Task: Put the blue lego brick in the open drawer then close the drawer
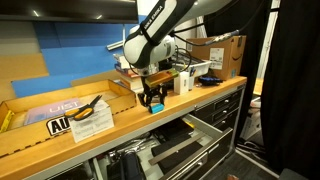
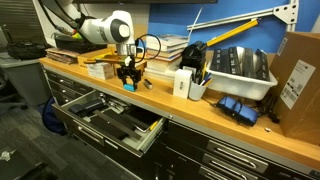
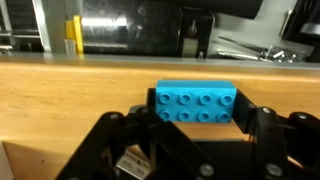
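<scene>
I need to release the blue lego brick, now held at the counter's front edge, on the pale part (image 1: 180,147) between the black pieces in the open drawer.
The blue lego brick (image 3: 197,104) is a small cyan block with two rows of studs. It sits between the two black fingers of my gripper (image 3: 198,108), which is shut on it at both ends. In both exterior views the gripper (image 1: 152,98) (image 2: 128,76) points down and holds the brick (image 1: 156,107) (image 2: 130,86) at the wooden counter's surface near its front edge. I cannot tell whether the brick touches the wood. The open drawer (image 2: 150,135) (image 1: 185,148) is pulled out below the counter, just in front of and beneath the gripper.
On the counter (image 2: 215,112) are stacked books (image 2: 170,48), a white box (image 2: 183,84), a white bin of black cases and a cardboard box (image 2: 298,70). Papers with a yellow-handled tool (image 1: 90,115) lie beside the gripper.
</scene>
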Robot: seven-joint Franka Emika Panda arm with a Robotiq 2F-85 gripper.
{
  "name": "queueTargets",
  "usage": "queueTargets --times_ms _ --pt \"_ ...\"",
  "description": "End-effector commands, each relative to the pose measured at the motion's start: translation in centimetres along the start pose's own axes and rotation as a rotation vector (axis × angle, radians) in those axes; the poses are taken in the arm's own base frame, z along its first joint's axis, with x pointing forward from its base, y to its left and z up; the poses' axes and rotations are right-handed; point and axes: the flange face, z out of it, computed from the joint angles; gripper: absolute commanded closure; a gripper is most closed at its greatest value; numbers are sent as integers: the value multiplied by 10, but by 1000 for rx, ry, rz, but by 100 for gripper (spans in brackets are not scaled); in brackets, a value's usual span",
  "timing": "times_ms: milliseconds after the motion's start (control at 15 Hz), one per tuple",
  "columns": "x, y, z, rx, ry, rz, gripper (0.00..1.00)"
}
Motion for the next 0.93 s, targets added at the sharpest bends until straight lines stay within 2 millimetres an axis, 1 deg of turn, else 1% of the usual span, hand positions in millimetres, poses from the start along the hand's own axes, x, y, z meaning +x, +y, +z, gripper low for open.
queueTargets --times_ms 0,67,200,267,333,533,600,667,733,800,867 --pt "-57 19 8 26 -48 39 54" --pt "-67 22 15 33 -63 63 54" --pt "-87 17 37 21 -97 90 54" --pt "-93 10 52 10 -109 92 54" --pt "-100 5 62 -5 -113 90 54" --pt "-109 -19 88 -38 -94 80 54" --pt "-112 -25 92 -41 -97 79 38" --pt "-115 -28 91 -49 -105 70 7" --pt "-118 -29 91 -51 -110 69 6" --pt "-124 -17 83 -50 -126 74 2" --pt "-127 -11 79 -46 -138 73 0"
